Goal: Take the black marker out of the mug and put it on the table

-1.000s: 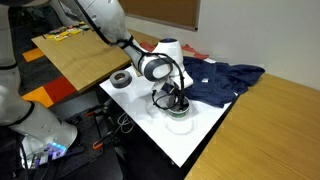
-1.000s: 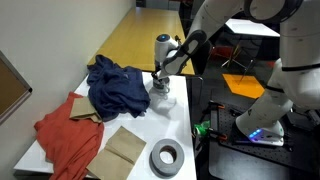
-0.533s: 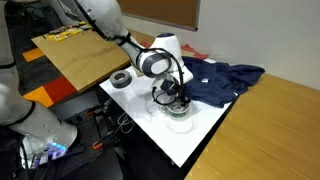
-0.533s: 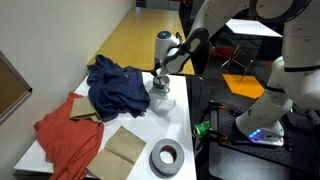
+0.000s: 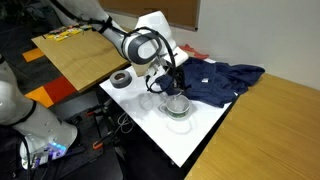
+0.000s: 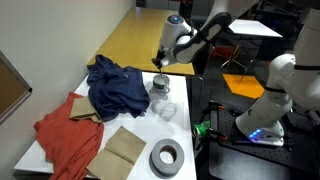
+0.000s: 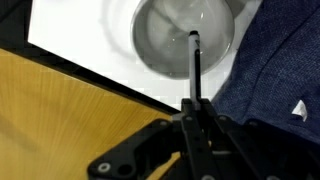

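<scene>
The black marker will be released on the white table (image 5: pixel 155 102) beside the mug, towards the grey tape roll.
My gripper (image 7: pixel 197 104) is shut on the black marker (image 7: pixel 195 65), a thin black-and-white stick pointing down from the fingers. In the wrist view its tip lies over the inside of the whitish-grey mug (image 7: pixel 160 45). In both exterior views the gripper (image 5: pixel 167 76) (image 6: pixel 160 63) hangs above the mug (image 5: pixel 179 108) (image 6: pixel 160 90), which stands on the white table (image 5: pixel 190 135) (image 6: pixel 185 125) next to the blue cloth. I cannot tell whether the marker's tip is still below the mug's rim.
A crumpled blue cloth (image 5: pixel 225 78) (image 6: pixel 115 85) lies right beside the mug. A grey tape roll (image 5: pixel 122 79) (image 6: pixel 166 157) sits near a table corner. A red cloth (image 6: pixel 65 135) and brown paper (image 6: pixel 125 148) lie further along. A wooden tabletop (image 5: pixel 85 50) adjoins.
The gripper has risen straight up from the mug, staying shut, and the marker has come up with it. The mug has stayed in place.
</scene>
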